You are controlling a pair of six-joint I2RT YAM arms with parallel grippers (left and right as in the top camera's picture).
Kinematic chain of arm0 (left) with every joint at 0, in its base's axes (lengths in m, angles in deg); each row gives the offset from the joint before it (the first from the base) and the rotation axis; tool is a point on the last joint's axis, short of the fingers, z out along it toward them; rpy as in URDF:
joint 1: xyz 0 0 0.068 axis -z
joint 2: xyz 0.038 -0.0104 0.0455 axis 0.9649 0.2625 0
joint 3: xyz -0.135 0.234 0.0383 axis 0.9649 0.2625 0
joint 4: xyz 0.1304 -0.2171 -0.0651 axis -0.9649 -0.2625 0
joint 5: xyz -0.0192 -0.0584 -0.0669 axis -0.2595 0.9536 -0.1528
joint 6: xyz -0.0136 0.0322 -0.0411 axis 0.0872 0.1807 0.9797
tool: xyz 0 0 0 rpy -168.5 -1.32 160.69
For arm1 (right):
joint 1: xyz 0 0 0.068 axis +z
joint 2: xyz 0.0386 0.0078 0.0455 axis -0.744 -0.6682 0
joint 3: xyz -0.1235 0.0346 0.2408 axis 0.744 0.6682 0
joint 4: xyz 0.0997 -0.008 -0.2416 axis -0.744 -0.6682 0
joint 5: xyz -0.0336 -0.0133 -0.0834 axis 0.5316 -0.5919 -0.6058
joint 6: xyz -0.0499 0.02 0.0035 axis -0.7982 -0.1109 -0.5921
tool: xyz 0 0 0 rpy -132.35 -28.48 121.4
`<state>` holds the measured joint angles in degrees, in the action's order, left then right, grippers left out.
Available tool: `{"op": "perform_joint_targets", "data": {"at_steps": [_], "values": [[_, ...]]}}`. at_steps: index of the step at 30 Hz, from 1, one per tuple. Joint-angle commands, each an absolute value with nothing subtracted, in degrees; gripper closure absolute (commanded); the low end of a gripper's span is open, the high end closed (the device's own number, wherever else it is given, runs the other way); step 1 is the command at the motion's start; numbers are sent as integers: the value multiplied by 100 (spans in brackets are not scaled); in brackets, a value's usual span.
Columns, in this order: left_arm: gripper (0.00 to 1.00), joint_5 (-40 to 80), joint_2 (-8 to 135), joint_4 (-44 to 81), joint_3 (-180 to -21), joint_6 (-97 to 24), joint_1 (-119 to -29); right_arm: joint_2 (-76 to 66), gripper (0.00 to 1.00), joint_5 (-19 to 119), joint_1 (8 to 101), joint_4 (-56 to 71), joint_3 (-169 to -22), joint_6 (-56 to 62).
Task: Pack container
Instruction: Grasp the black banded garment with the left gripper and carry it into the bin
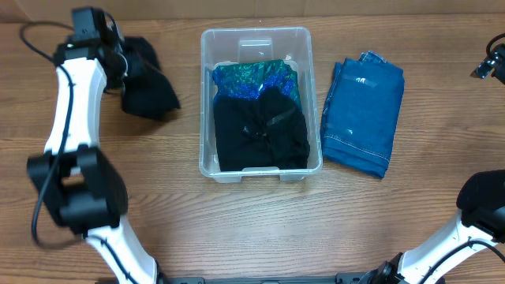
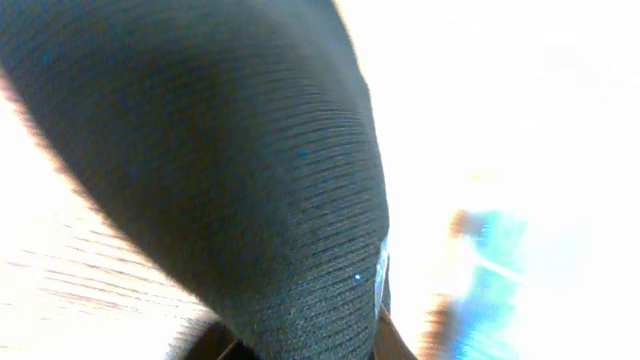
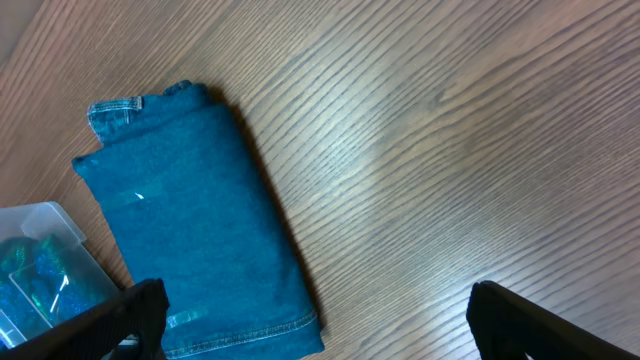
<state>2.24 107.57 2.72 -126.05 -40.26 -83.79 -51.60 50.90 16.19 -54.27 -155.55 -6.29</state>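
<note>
Next, my left gripper lets go of the black knit garment on the shiny green-blue garment [image 1: 258,77] in the clear container. The black knit garment still hangs from my left gripper beside the container.
The clear container [image 1: 256,32] stands at the table's middle and holds a black garment [image 1: 260,132] in front and a shiny green-blue garment [image 1: 256,77] behind it. My left gripper [image 1: 118,61] is at the far left, shut on another black knit garment [image 1: 150,91] that hangs above the table. That fabric [image 2: 220,150] fills the left wrist view and hides the jaws. My right gripper [image 1: 493,59] is at the far right edge; its fingers [image 3: 320,305] are wide open and empty above the bare wood, right of the folded jeans [image 3: 190,240]. A container corner [image 3: 40,222] shows at the lower left.
The folded blue jeans [image 1: 363,114] lie on the table just right of the container. A cable loops at the far left edge by the left arm [image 1: 67,110]. The wooden tabletop [image 1: 260,229] extends in front of the container.
</note>
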Motion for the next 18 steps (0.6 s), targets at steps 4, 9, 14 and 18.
{"op": "perform_joint_targets", "data": {"at_steps": [4, 9, 14, 18], "values": [[96, 604, 9057, 331, -12854, -3892, -7212, -5103, 0, 5095, 1613, -5416, -15627, -644], [96, 1369, 8954, 681, -12852, -3392, -6074, -5103, 0, 5095, 1613, -5416, -15627, -644], [96, 1345, 9273, 965, -12848, -2673, -5341, -5103, 0, 5095, 1613, -5416, -15627, -644], [96, 1347, 9802, 1284, -12848, -1976, -5066, -5103, 0, 5095, 1613, -5416, -15627, -644]]}}
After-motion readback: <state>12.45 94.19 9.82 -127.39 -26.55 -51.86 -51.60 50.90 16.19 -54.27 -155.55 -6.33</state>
